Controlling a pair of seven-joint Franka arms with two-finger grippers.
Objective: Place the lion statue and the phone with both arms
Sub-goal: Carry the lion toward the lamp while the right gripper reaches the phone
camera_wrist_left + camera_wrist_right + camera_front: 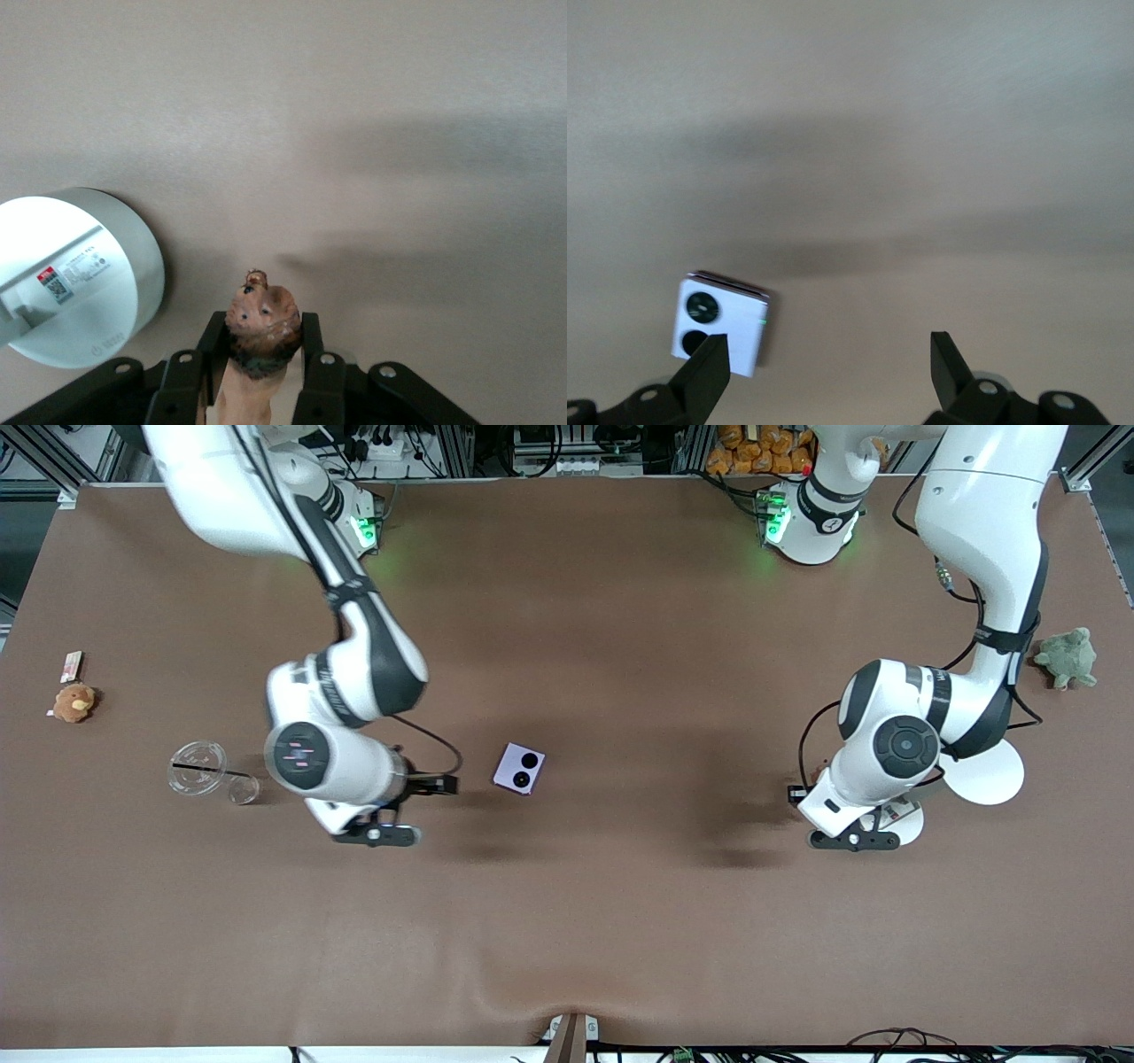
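The robot's left gripper will release the lion statue on the brown table (830, 815) (229, 320) beside the nearer white round disc.
My left gripper (802, 791) is shut on the lion statue (263, 320), a small reddish-brown figurine with a darker mane. It is held head-out between both fingers (312, 335), just above the brown table. In the front view the arm hides the statue. The phone (519, 769), a lavender folded square with two black lenses facing up, lies flat near the table's middle. My right gripper (436, 784) is open and empty, low over the table just beside the phone. In the right wrist view the phone (719, 323) sits by one fingertip (709, 354), outside the gap.
Two white round discs (983, 772) (904, 819) lie by the left arm; one shows in the left wrist view (75, 274). A green plush turtle (1067, 657) sits at the left arm's end. A clear cup with straw (197, 766) and an orange-brown plush (73, 702) sit at the right arm's end.
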